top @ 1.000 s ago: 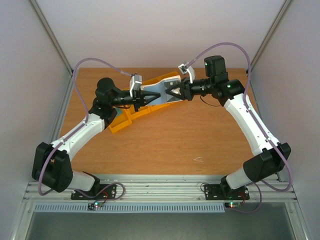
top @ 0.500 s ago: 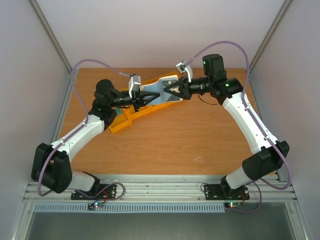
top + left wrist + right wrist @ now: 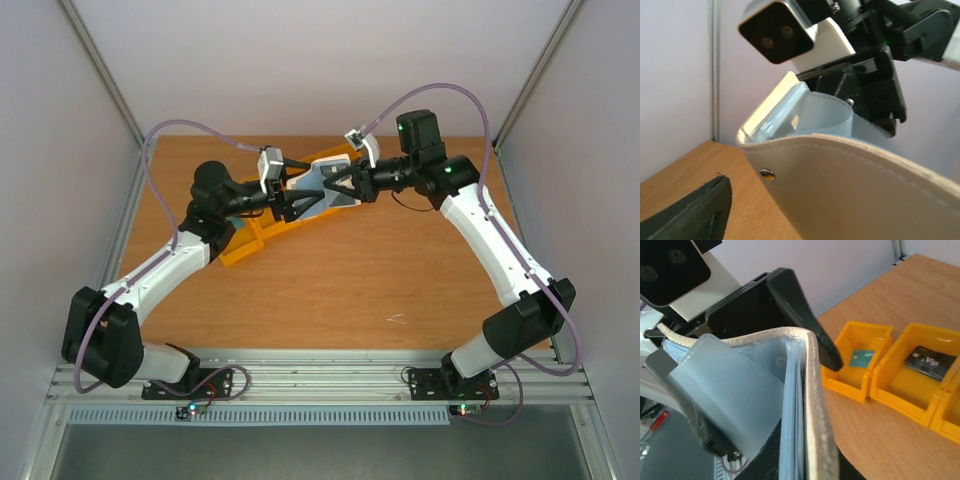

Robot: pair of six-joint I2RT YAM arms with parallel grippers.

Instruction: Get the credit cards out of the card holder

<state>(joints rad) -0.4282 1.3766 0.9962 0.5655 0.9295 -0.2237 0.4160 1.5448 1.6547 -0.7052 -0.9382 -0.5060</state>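
Note:
My right gripper's fingers are covering the dark card's pocket. So my left gripper will hold the card holder's flap while my right gripper takes hold of the card holder again, nearer its outer edge (image 3: 356, 202).
The card holder (image 3: 322, 182) hangs above the back of the table, pale blue pocket side up. My right gripper (image 3: 343, 185) is shut on its right end. In the right wrist view the card holder (image 3: 755, 390) stands edge-on in my jaws, cream cover on the right. My left gripper (image 3: 298, 198) is open, its fingers astride the holder's left flap without pinching it. The left wrist view shows the cream face (image 3: 850, 190) with a snap stud and one dark finger (image 3: 692, 212) apart from it. A teal credit card (image 3: 861, 358) and a dark credit card (image 3: 930, 361) lie in yellow bins.
A row of yellow bins (image 3: 255, 240) runs diagonally under and left of the grippers, its near walls (image 3: 860, 387) low. Grey walls close in the table on the left, back and right. Both arms meet over the back centre.
My left gripper has opened and let go of the holder's left end. My right gripper has stayed shut on the holder and shifted slightly left with it.

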